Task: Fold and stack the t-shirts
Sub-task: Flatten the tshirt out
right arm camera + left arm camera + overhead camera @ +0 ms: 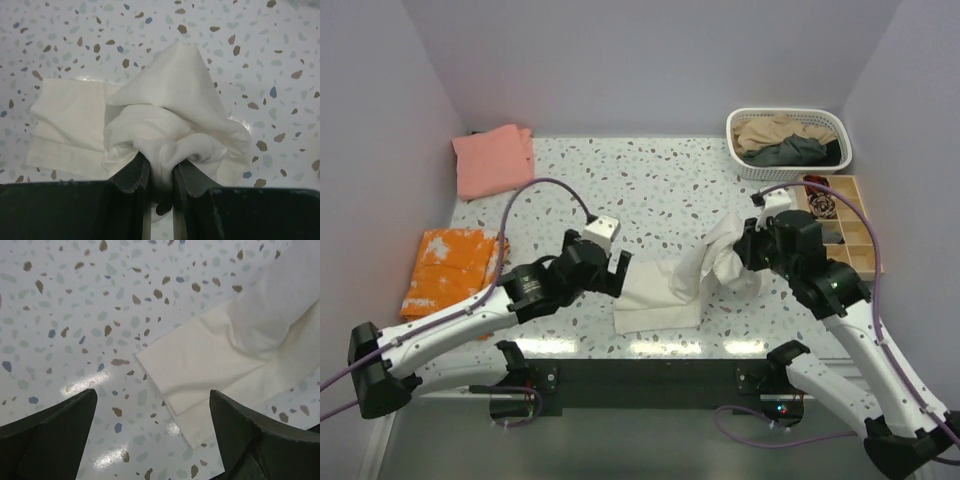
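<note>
The robot's left gripper will close on the cream t-shirt's edge (pixel 623 300) (pixel 172 396) facing the orange patterned cloth, between its corners, as the opposite end is already held.
A cream t-shirt (pixel 655 295) lies partly folded near the table's front middle. Its right end is bunched and lifted off the table. My right gripper (pixel 744 258) is shut on that bunch; in the right wrist view the cloth (pixel 170 107) is pinched between the fingers (pixel 131 175) of the gripper (pixel 161 176). At the shirt's left edge my left gripper (pixel 618 272) hangs open. In the left wrist view the shirt's folded corner (pixel 200 365) lies ahead of the gripper (pixel 152 440), with nothing held. A folded salmon-pink t-shirt (pixel 495 160) lies at the back left.
A white basket (pixel 740 160) at the back right holds a tan shirt (pixel 770 130) and a dark grey shirt (pixel 795 152). A wooden compartment box (pixel 860 245) stands along the right edge. An orange patterned cloth (pixel 455 265) lies folded at the left.
</note>
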You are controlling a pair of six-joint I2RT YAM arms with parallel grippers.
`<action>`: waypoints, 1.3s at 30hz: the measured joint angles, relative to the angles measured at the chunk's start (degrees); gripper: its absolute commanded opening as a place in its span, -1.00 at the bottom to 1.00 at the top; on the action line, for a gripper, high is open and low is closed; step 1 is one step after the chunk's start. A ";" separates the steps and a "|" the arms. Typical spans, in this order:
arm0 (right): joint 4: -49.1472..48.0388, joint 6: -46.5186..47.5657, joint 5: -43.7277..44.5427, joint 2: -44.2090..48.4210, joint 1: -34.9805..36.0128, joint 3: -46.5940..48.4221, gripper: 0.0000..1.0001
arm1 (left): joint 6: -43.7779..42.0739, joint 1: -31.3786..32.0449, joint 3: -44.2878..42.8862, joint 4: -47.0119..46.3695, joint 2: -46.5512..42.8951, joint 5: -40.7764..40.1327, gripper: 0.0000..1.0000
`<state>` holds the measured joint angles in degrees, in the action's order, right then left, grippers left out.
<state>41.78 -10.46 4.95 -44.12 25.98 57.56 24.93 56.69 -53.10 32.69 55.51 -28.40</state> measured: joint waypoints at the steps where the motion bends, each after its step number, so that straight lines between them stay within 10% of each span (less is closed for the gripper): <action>1: -0.17 -0.02 0.00 -0.96 0.00 -1.20 -1.00 | 0.15 0.35 2.49 -1.03 1.62 1.53 1.00; 14: -1.97 -0.92 0.52 -6.29 0.00 -3.63 -1.00 | 0.15 1.99 13.90 -16.13 8.94 8.70 1.00; 39: -3.04 -2.01 2.03 -7.10 0.00 -4.35 -1.00 | 4.81 1.99 21.33 -26.08 20.55 12.17 0.01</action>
<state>38.74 -12.47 6.98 -51.22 25.98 53.21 29.74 58.67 -31.77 6.61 76.05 -16.23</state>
